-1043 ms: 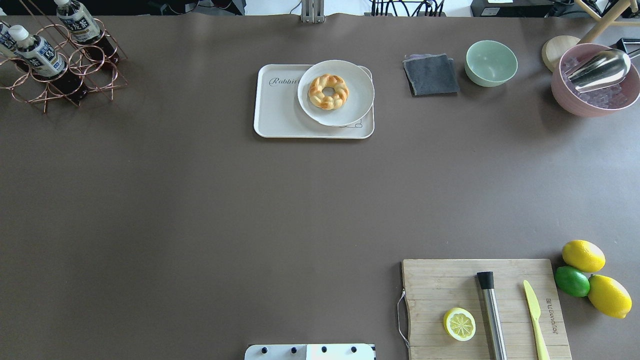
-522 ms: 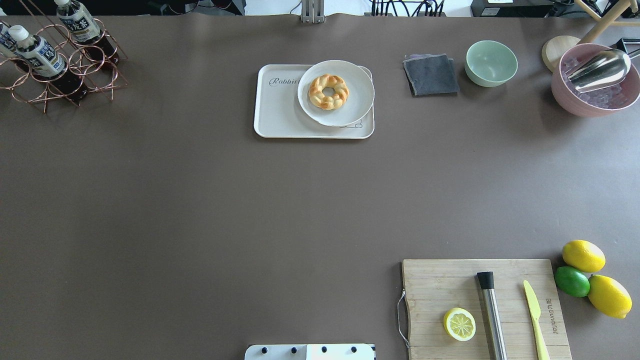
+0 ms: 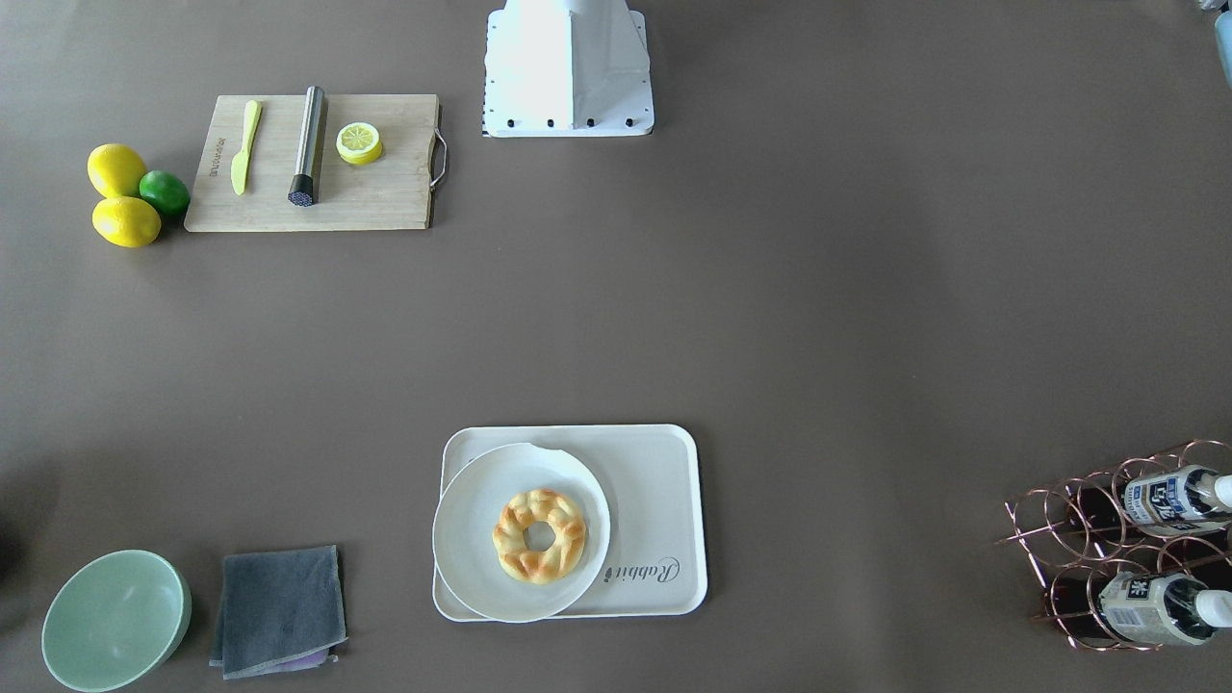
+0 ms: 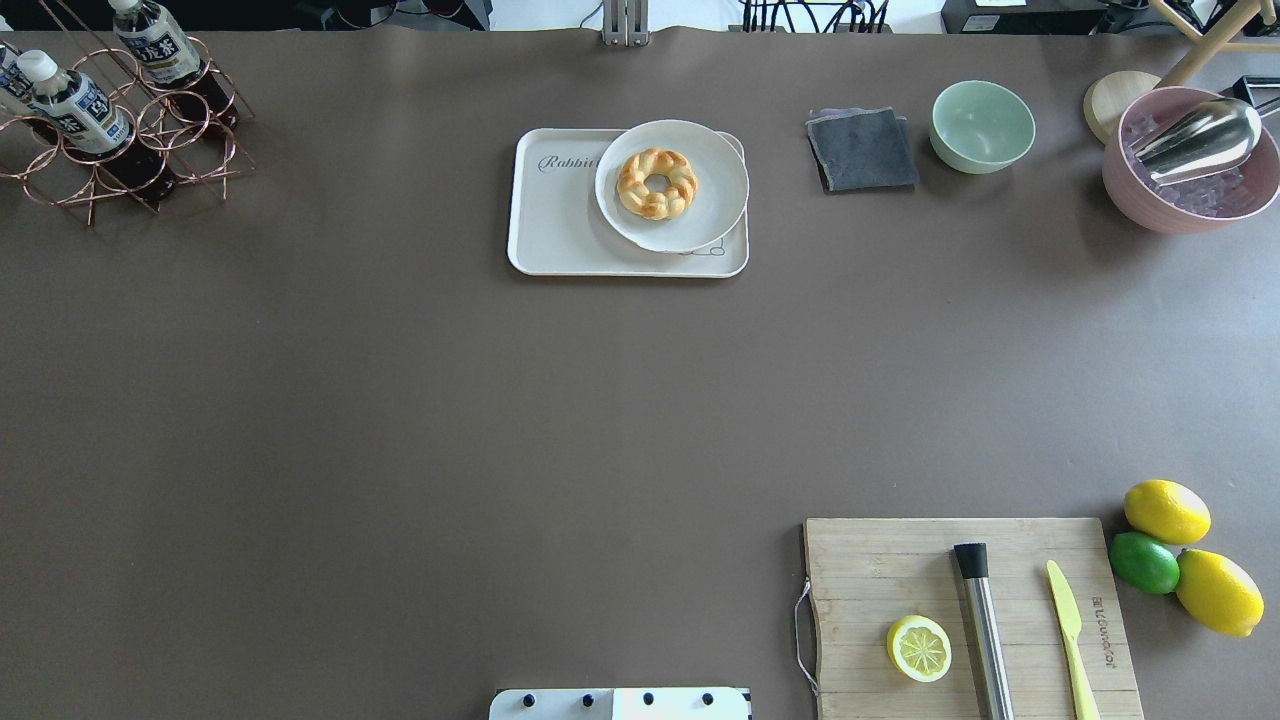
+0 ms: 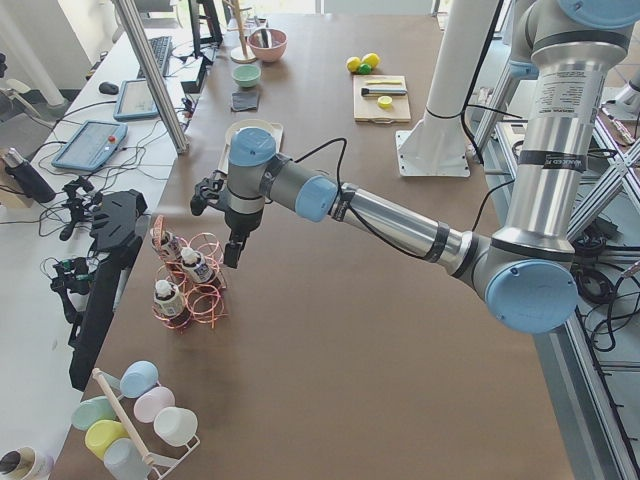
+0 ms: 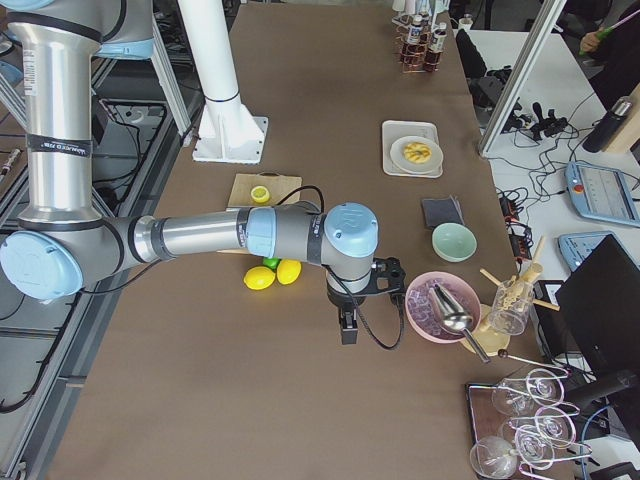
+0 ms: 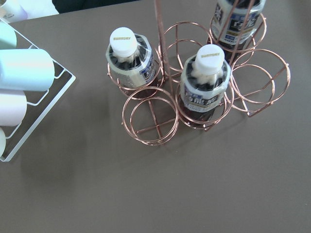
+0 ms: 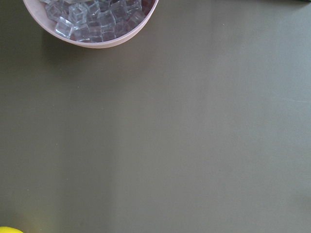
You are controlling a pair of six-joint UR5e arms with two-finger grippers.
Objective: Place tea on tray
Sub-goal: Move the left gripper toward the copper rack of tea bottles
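My left gripper should close on the tea bottle's neck [image 3: 1208,492] [image 7: 205,76] under its white cap to take the bottle in the middle of the rack's near row.
Tea bottles with white caps stand tilted in a copper wire rack [image 4: 150,150] at the table's far left corner; two show clearly in the overhead view [image 4: 75,105] [image 4: 160,45]. The left wrist view looks down on three of them [image 7: 206,80] [image 7: 130,56] [image 7: 238,19]. The cream tray [image 4: 560,225] [image 3: 654,481] lies at the far middle, its left part bare. My left gripper [image 5: 231,260] hangs just above and beside the rack; I cannot tell whether it is open. My right gripper [image 6: 347,330] hangs near the pink bowl; I cannot tell its state either.
A white plate [image 4: 700,215] with a braided doughnut [image 4: 656,183] covers the tray's right part. A grey cloth [image 4: 862,150], green bowl [image 4: 982,125] and pink ice bowl [image 4: 1190,170] stand at the far right. A cutting board [image 4: 880,570], lemons and a lime are near right. Pastel cups [image 7: 24,70] lie beside the rack.
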